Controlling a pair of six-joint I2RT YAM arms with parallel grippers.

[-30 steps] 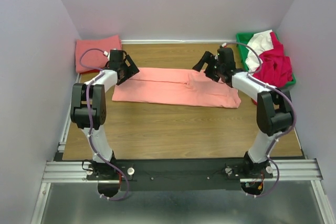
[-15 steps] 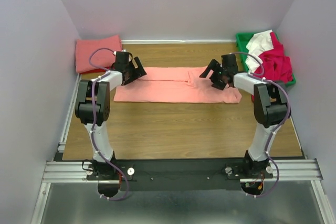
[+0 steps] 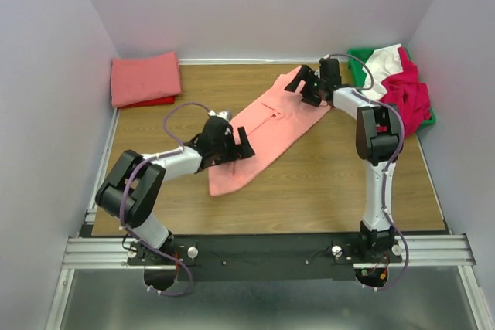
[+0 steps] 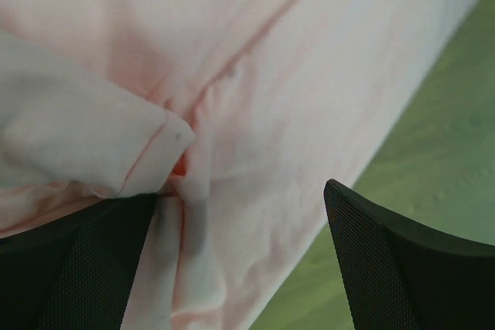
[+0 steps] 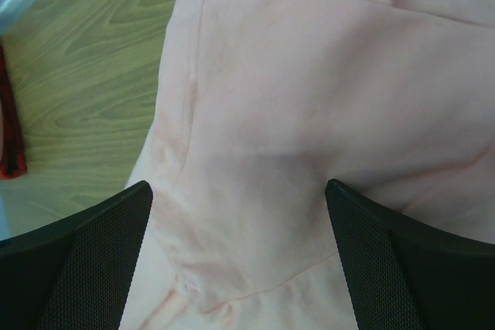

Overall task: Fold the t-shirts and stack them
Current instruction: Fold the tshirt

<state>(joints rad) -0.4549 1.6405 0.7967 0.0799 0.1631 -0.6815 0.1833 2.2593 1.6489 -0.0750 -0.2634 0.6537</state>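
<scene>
Next, my left gripper grabs the long salmon-pink t-shirt at the near-end corner (image 3: 212, 192), the one farthest from the green bin.
A long, folded salmon-pink t-shirt (image 3: 271, 125) lies diagonally on the table, from back right to front left. My left gripper (image 3: 228, 144) is over its near end, jaws wide open, with cloth (image 4: 294, 75) between the fingers and a fold lying on the left finger (image 4: 77, 260). My right gripper (image 3: 309, 90) is over its far end, jaws wide open just above the flat cloth (image 5: 309, 75). A folded salmon t-shirt (image 3: 143, 76) lies on a red one (image 3: 151, 102) at the back left corner.
A green bin (image 3: 357, 58) at the back right holds crumpled white (image 3: 384, 61) and magenta-red t-shirts (image 3: 406, 98). The wooden table (image 3: 332, 183) has walls close on three sides. A metal rail (image 3: 271, 249) runs along the near edge.
The salmon shirt has swung from lying across the table to a diagonal. My left gripper moved toward the front centre, and my right gripper moved back and slightly left.
</scene>
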